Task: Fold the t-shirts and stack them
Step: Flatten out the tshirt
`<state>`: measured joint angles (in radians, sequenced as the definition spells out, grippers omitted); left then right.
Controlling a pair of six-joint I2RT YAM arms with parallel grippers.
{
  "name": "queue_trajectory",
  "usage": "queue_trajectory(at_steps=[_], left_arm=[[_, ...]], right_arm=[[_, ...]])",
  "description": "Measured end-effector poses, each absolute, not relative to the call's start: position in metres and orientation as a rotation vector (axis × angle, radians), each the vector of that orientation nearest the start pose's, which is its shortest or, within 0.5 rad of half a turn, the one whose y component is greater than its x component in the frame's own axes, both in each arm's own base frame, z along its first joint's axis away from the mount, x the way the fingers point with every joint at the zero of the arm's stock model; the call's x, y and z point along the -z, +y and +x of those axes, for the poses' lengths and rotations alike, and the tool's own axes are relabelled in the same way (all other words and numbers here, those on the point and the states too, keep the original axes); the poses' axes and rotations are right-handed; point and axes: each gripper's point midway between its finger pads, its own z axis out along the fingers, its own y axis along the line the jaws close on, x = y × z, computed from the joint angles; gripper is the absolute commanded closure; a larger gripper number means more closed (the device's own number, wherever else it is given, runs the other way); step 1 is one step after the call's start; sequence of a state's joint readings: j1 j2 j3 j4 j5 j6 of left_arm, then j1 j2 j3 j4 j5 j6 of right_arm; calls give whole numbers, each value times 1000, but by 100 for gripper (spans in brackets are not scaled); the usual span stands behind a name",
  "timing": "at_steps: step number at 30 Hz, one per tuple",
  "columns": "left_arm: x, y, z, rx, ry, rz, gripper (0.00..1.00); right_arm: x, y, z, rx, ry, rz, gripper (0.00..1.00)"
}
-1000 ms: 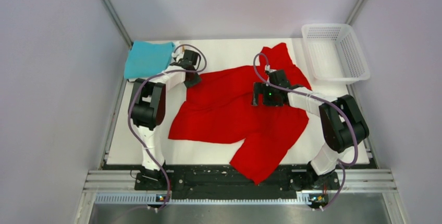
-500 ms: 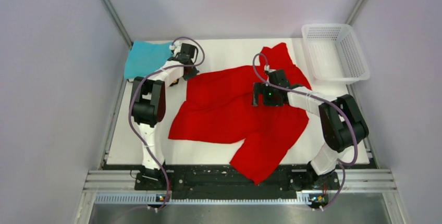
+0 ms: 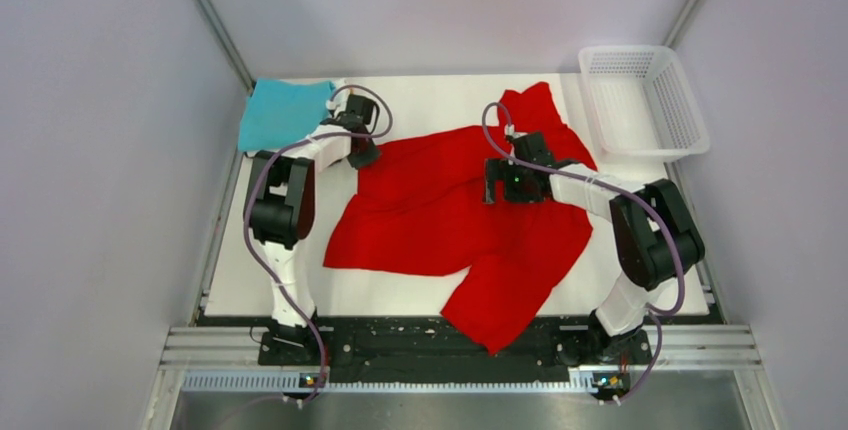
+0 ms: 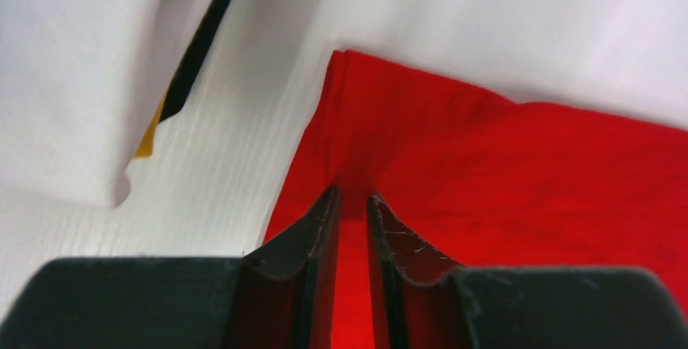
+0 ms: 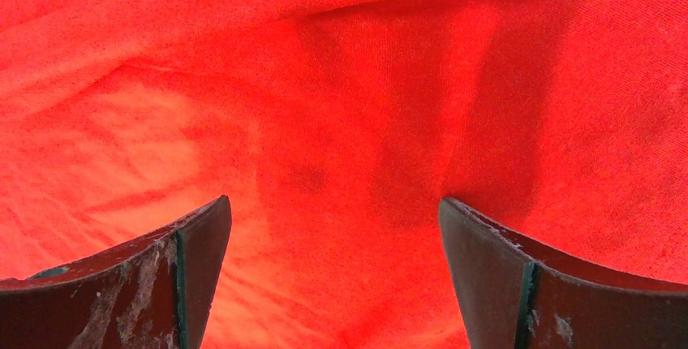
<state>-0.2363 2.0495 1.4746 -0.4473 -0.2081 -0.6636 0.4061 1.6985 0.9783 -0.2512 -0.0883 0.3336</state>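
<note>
My left gripper is opening over a fold inside the red t-shirt's slanting far edge, so next I should take the cloth nearer the t-shirt's corner [image 4: 346,63] and pull the edge straight.
A bright red t-shirt [image 3: 470,215] lies spread and crumpled over the middle of the white table, one part hanging over the near edge. My left gripper [image 3: 364,156] is at its far-left corner. In the left wrist view [image 4: 353,195] the jaws are slightly apart and opening over a fold of the red t-shirt [image 4: 503,170]. My right gripper [image 3: 491,190] hovers low over the shirt's middle, open and empty, and red cloth [image 5: 341,122] fills its view between the fingers [image 5: 334,211]. A folded teal t-shirt [image 3: 280,113] tops a stack at the far left. White [image 4: 73,81], dark [image 4: 203,40] and yellow-orange [image 4: 146,142] layers show beneath.
A white plastic mesh basket [image 3: 645,100] stands at the far right corner. Grey walls close in the table on the left, right and back. Bare white table [image 3: 440,100] shows between the stack and the shirt's far end.
My left gripper has barely moved from the red shirt's far-left corner. The right arm and the shirt have barely moved.
</note>
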Motion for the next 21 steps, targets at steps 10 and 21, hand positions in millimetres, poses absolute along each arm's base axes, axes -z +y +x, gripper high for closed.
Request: queue_trajectory(at_steps=[10,21], left_arm=[[-32,-100,463,58,2504,-619,71],[-35,-93,444,12,2551,-618,68]], right_arm=[[-32,179,345,-384,2587,-127,2],[-31,178,345,-381,2589,-128,2]])
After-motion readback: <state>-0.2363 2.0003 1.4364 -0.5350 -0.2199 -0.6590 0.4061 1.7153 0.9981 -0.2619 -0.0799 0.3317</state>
